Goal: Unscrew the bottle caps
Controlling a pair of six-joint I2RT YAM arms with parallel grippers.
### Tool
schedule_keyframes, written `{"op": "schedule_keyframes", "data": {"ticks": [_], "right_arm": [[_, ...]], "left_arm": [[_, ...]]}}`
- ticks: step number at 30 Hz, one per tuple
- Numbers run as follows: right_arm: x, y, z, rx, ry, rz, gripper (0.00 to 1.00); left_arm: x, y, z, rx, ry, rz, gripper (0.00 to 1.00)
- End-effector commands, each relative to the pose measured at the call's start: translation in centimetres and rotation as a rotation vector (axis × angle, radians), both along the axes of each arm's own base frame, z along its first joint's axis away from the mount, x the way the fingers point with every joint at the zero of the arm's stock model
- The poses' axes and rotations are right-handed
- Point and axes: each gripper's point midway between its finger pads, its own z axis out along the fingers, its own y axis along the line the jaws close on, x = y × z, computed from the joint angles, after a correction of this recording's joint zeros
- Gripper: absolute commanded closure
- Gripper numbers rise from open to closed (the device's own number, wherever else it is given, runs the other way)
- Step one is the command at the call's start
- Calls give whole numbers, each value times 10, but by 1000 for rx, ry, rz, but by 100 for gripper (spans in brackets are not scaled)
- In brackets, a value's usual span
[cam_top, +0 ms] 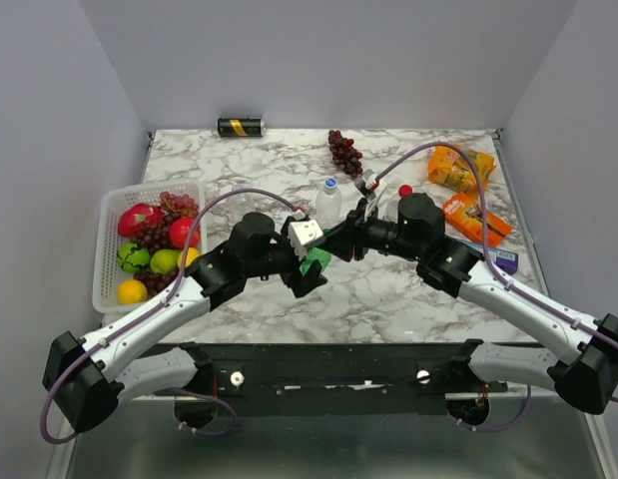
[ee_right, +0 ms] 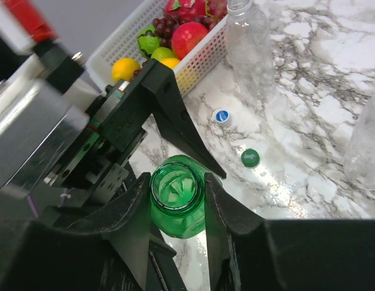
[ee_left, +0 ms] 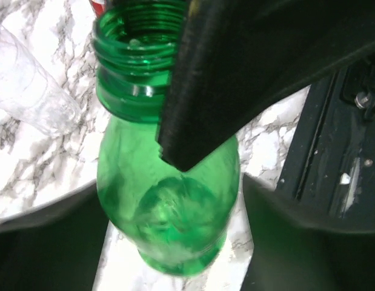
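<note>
My right gripper has the green bottle. It will put the bottle down on the marble [cam_top: 281,236] [ee_right: 295,128] next to the capless clear bottle.
The translucent green bottle [ee_right: 178,209] is held off the table between my two arms, its neck open and capless [ee_left: 136,36]. My left gripper [ee_left: 175,233] is open around its body, one finger on each side. My right gripper [ee_right: 177,197] is shut on the threaded neck; one right finger [ee_left: 235,79] crosses the left wrist view. The green cap [ee_right: 250,157] lies loose on the marble. A clear bottle with a blue cap [cam_top: 328,203] stands upright behind the grippers. A capless clear bottle [ee_right: 245,42] stands near the basket. A red cap [cam_top: 405,190] shows behind my right arm.
A white basket [cam_top: 109,249] of fruit stands at the left. A blue-and-white cap [ee_right: 222,116] lies on the marble. Grapes [cam_top: 343,152], a black-and-gold can [cam_top: 241,127] and orange snack packs [cam_top: 458,168] lie at the back and right.
</note>
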Motion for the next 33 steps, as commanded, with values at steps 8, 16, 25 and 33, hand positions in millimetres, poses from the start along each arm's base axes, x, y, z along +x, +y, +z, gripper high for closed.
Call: {"op": "schedule_keyframes", "data": {"ticks": [8,16,25,33], "right_arm": [[23,-57,-3,-125,-117,-286,99],[8,-39,2,-136,-146,-211,99],[20,17,3,-187,-197,-184,99],[72,73,-18,-293,-253,-189,99]], "left_arm": [[-14,-7,42,-79,-59,-98,1],[85,126,98,-178,-175,594,1],[107,224,109,-228,-217,1061,1],[107,221,113,-290,-213,1061,1]]}}
